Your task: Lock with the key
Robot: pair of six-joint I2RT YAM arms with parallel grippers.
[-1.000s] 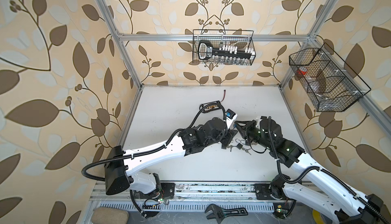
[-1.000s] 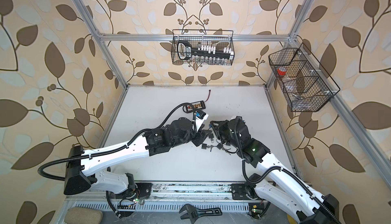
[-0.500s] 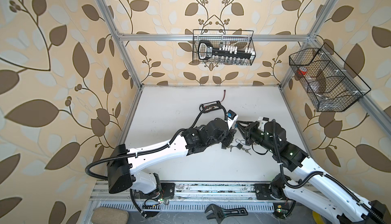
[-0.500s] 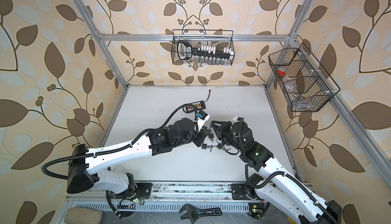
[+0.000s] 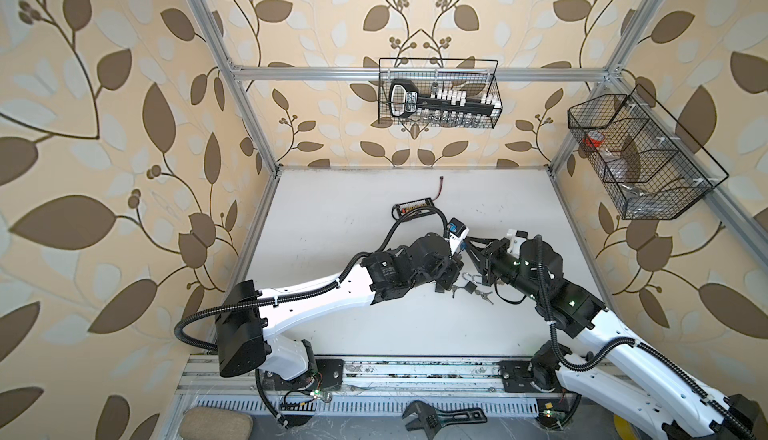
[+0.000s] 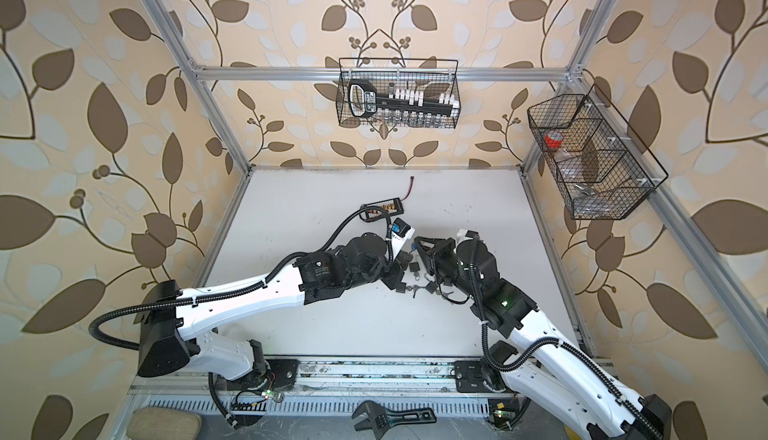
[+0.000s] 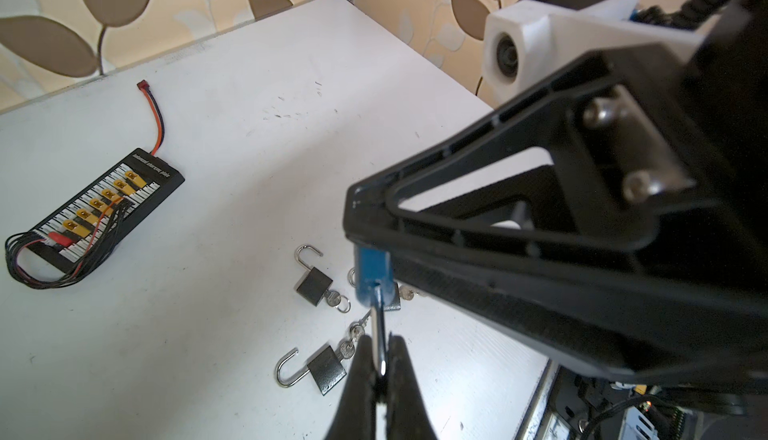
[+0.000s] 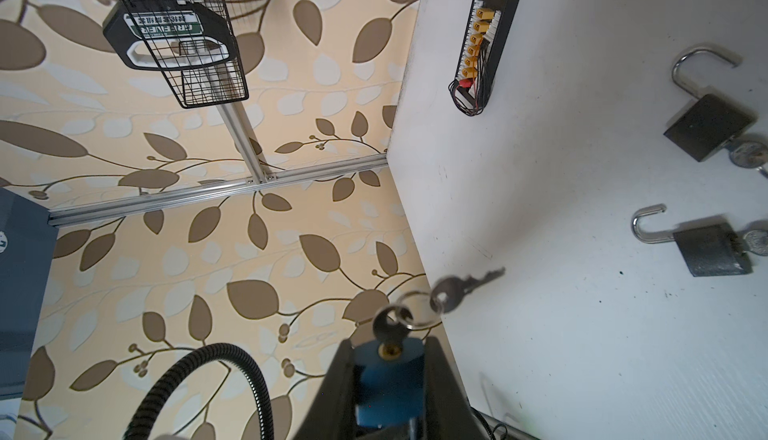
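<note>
The right gripper sits crosswise on the blue padlock's body, so it should open and grip the body from the keyhole end (image 8: 389, 350), lined up with the shackle.
A blue padlock (image 8: 388, 380) hangs above the table with my right gripper (image 8: 388, 346) shut on its body. A silver key (image 8: 388, 328) sits in its keyhole, and a second key (image 8: 451, 292) dangles from the same ring. In the left wrist view the padlock (image 7: 372, 272) shows at the tip of the right gripper's fingers, its silver shackle (image 7: 377, 334) pointing out. My left gripper (image 7: 380, 361) is shut on that shackle. In both top views the two grippers meet tip to tip, left gripper (image 6: 404, 260) against right gripper (image 6: 417, 247), over the middle right of the table.
Dark grey padlocks with open shackles and keys lie under the grippers (image 7: 313, 286) (image 7: 328, 369) (image 5: 469, 286). A black connector board with wires (image 5: 411, 207) lies behind them. Wire baskets hang on the back wall (image 5: 438, 93) and right wall (image 5: 640, 155). A wrench (image 5: 444, 419) lies beyond the front rail.
My left gripper has closed its jaws onto the blue padlock's shackle. The right gripper has kept its hold and shifted only slightly.
</note>
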